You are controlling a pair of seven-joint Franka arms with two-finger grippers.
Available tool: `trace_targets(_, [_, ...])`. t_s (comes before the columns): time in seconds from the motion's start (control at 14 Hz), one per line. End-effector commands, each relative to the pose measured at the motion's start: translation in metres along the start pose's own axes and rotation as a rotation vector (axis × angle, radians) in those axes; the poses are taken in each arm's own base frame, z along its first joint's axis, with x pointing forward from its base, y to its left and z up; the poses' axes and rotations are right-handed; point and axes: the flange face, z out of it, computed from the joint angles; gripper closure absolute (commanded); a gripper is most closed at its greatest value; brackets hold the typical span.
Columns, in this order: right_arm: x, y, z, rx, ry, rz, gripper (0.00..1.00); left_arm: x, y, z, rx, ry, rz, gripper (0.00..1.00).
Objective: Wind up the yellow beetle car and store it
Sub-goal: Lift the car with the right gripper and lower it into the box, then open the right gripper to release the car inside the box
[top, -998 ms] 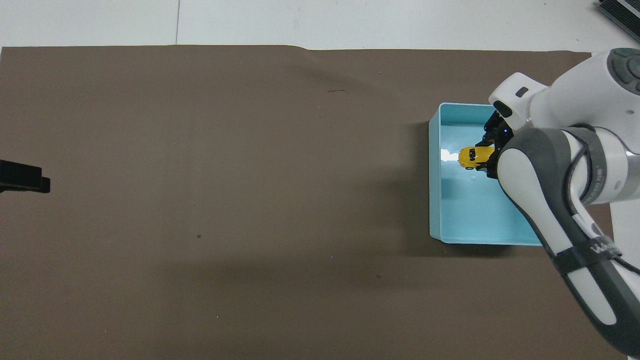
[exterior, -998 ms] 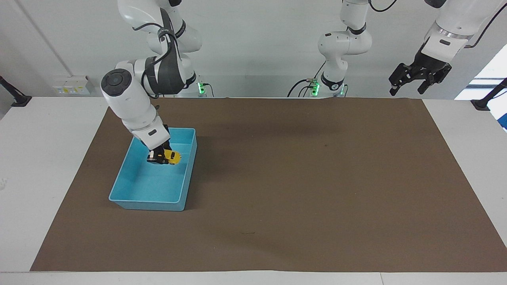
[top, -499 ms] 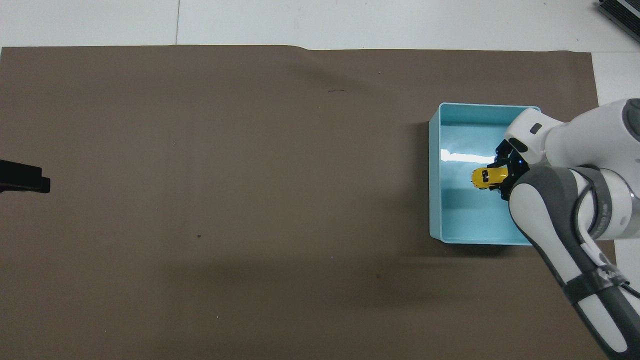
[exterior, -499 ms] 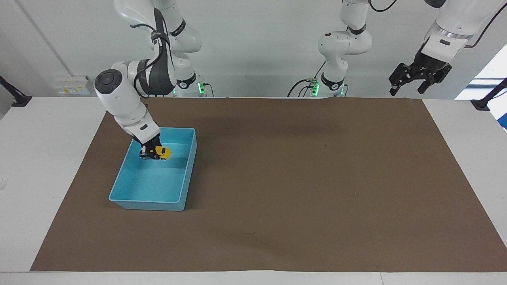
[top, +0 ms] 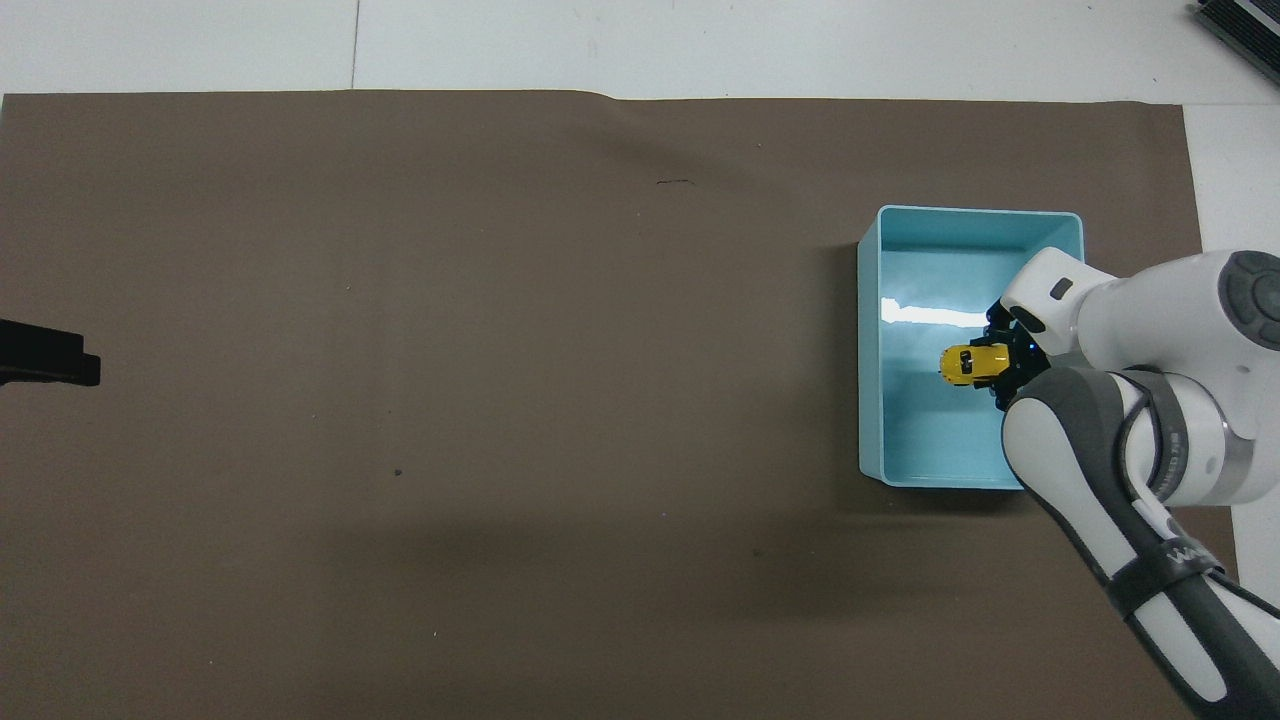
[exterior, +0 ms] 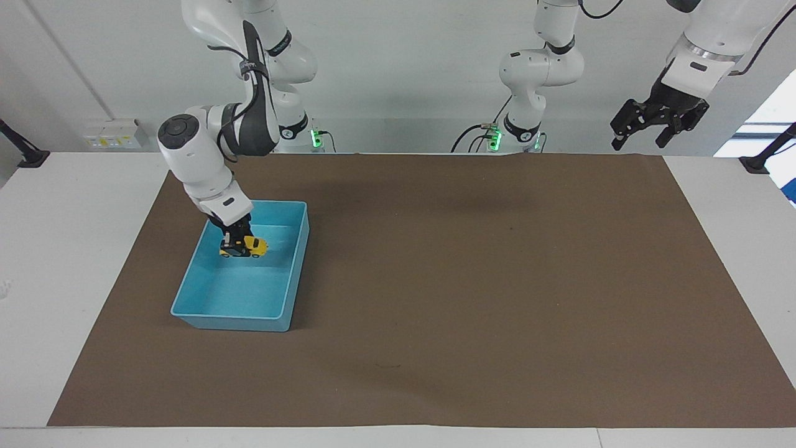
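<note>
Next, I let go of the yellow beetle car with my right gripper on the blue bin's bottom beside the bright reflection point(top: 957, 360).
The yellow beetle car point(exterior: 250, 246) point(top: 968, 363) is a tiny yellow toy with dark windows. My right gripper point(exterior: 234, 247) point(top: 1000, 365) is shut on it, low inside the blue bin point(exterior: 280, 311) point(top: 870, 420), in the half of the bin nearer the robots. Whether the car's wheels touch the bin floor I cannot tell. My left gripper point(exterior: 643, 134) waits open, raised above the corner of the mat at the left arm's end; only a dark tip of it point(top: 50, 355) shows in the overhead view.
A brown mat point(exterior: 466, 280) covers most of the white table point(exterior: 62, 249). The bin stands on the mat toward the right arm's end.
My right gripper has drawn back toward the robots and sunk lower into the bin with the car. The left arm has not moved.
</note>
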Motion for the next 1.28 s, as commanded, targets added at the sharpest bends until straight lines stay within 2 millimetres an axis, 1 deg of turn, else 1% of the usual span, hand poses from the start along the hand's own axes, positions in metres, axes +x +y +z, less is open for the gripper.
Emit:
trace_targets(0.0, [-0.006, -0.008, 0.014, -0.025, 0.007, -0.017, 0.71, 0.000, -0.002, -0.002, -0.009, -0.007, 0.000, 0.00])
trace_targets(0.21, [-0.005, -0.006, 0.033, -0.030, 0.006, -0.046, 0.71, 0.000, -0.002, -0.002, -0.009, -0.007, 0.000, 0.00])
trace_targets(0.43, [0.001, -0.004, 0.045, -0.046, 0.006, -0.062, 0.71, 0.000, -0.002, -0.002, -0.011, -0.007, 0.000, 0.00])
trace_targets(0.64, [0.003, -0.003, 0.046, -0.058, 0.005, -0.067, 0.71, 0.000, -0.002, -0.002, -0.009, -0.007, 0.000, 0.00])
trace_targets(0.86, [0.001, 0.000, 0.061, -0.064, 0.004, -0.074, 0.71, 0.000, -0.002, -0.002, -0.009, -0.007, 0.000, 0.00])
trace_targets(1.14, [0.001, 0.000, 0.062, -0.066, 0.004, -0.074, 0.71, 0.000, -0.002, -0.002, -0.009, -0.007, 0.000, 0.00])
trace_targets(1.21, [0.001, 0.000, 0.067, -0.059, 0.005, -0.074, 0.71, 0.000, -0.002, -0.002, -0.011, -0.007, 0.000, 0.00])
